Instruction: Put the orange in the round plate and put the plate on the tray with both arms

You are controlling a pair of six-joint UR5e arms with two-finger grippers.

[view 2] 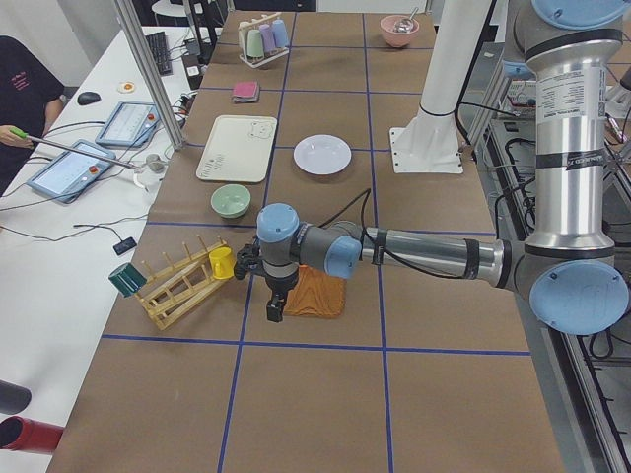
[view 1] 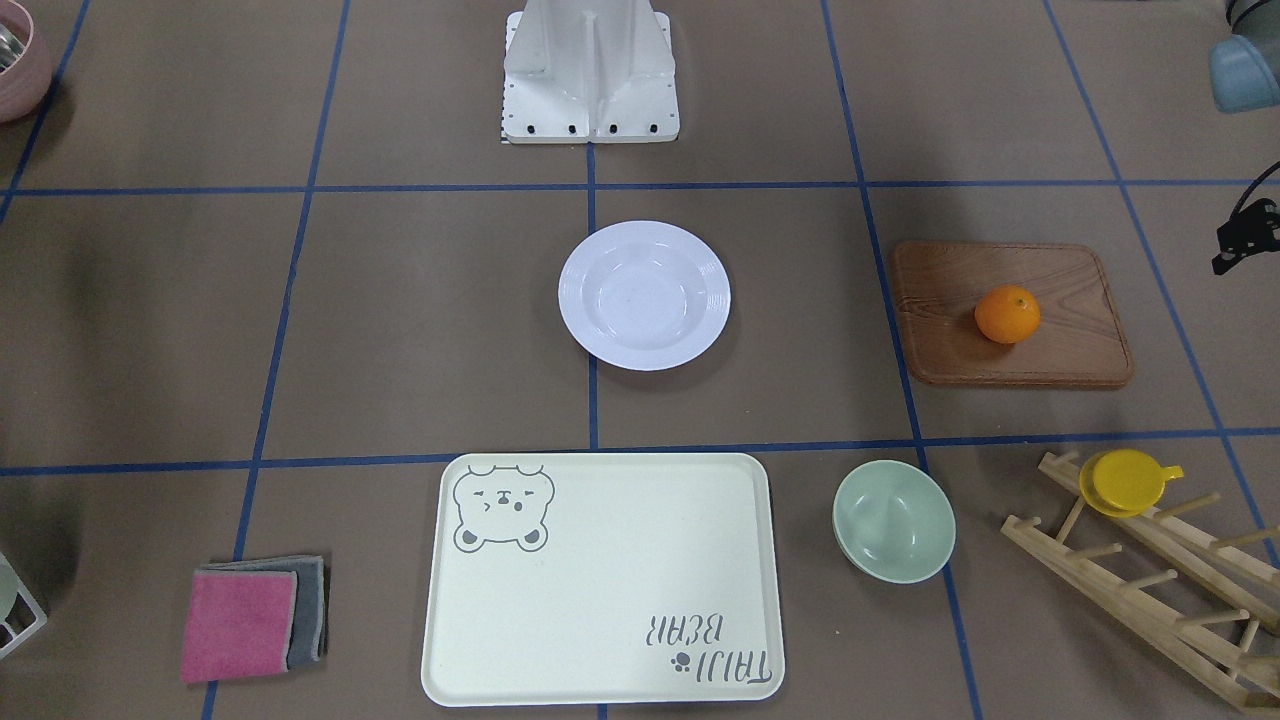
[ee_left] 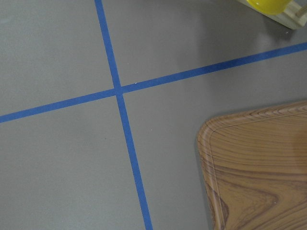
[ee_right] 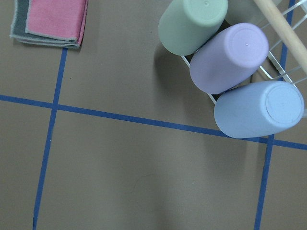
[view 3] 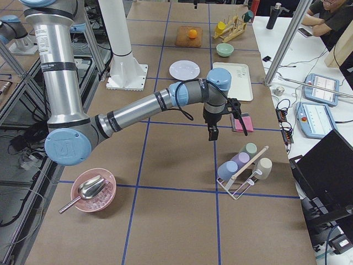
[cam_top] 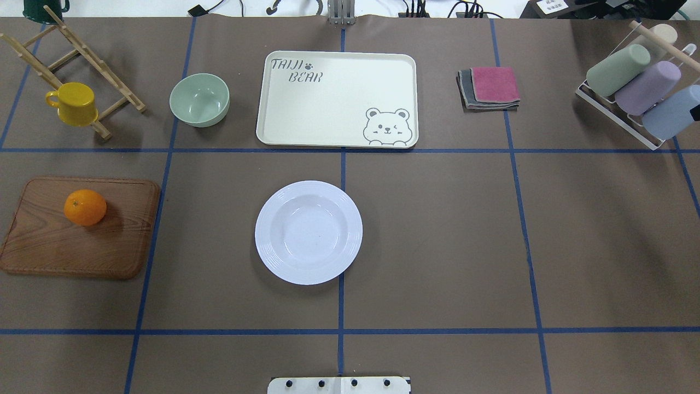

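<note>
The orange is on the brown wooden board. My left gripper needs to go there next and close around the orange's middle (view 1: 1006, 314), to carry it to the round plate.
The orange (view 1: 1008, 314) (cam_top: 85, 207) rests on a brown wooden board (view 1: 1060, 345) on my left side. The round plate (view 1: 644, 295) (cam_top: 308, 232) sits empty at the table's centre, just in front of my base. Beyond it lies the cream tray (view 1: 600, 580) (cam_top: 336, 98), with nothing on it. My left gripper (view 2: 274, 313) points down above the bare table just past the board's outer end, seen in the exterior left view and partly in the front view, and it is open and empty. My right gripper (view 3: 212, 132) hangs open between the folded cloths and the cup rack.
A mint-green bowl (cam_top: 199, 100) stands left of the tray. A yellow cup (cam_top: 74, 103) hangs on a wooden rack (view 1: 1150, 580). Pink and grey cloths (cam_top: 489, 87) lie right of the tray. A wire rack of pastel cups (cam_top: 640, 87) is far right.
</note>
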